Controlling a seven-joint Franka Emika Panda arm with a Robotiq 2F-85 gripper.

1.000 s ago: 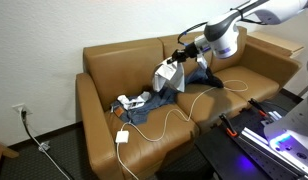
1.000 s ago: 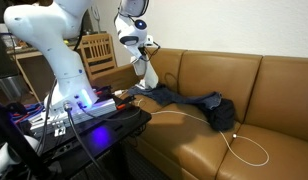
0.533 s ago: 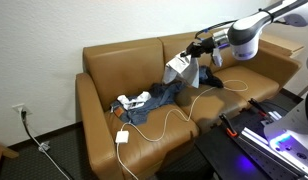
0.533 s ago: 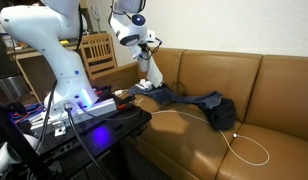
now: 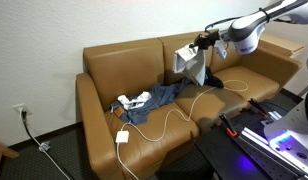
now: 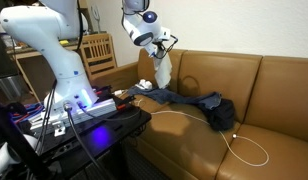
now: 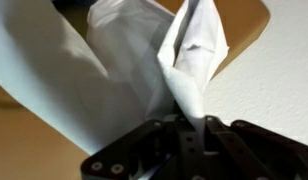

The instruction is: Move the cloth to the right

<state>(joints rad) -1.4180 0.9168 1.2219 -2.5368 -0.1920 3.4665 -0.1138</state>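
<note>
My gripper should release the white cloth on the sofa seat (image 5: 217, 89) in front of the dark item. The cloth now hangs near the backrest.
A white cloth (image 5: 190, 62) hangs from my gripper (image 5: 201, 44) above the brown sofa (image 5: 109, 62), near its backrest. It also shows in an exterior view (image 6: 163, 70), hanging below the gripper (image 6: 164, 44). In the wrist view the white cloth (image 7: 144, 60) fills most of the frame and a fold of it is pinched between the shut jaws (image 7: 186, 125).
A blue pair of jeans (image 5: 159, 97) lies on the sofa seat with a white cable and charger (image 5: 123, 137). A dark item (image 5: 212, 79) lies on the seat under the gripper. A black rig with purple light (image 5: 274, 135) stands in front. A wooden chair (image 6: 97, 52) stands behind.
My gripper has lifted the white cloth off the jeans and carried it up and along the sofa toward the backrest. The jeans stay on the seat.
</note>
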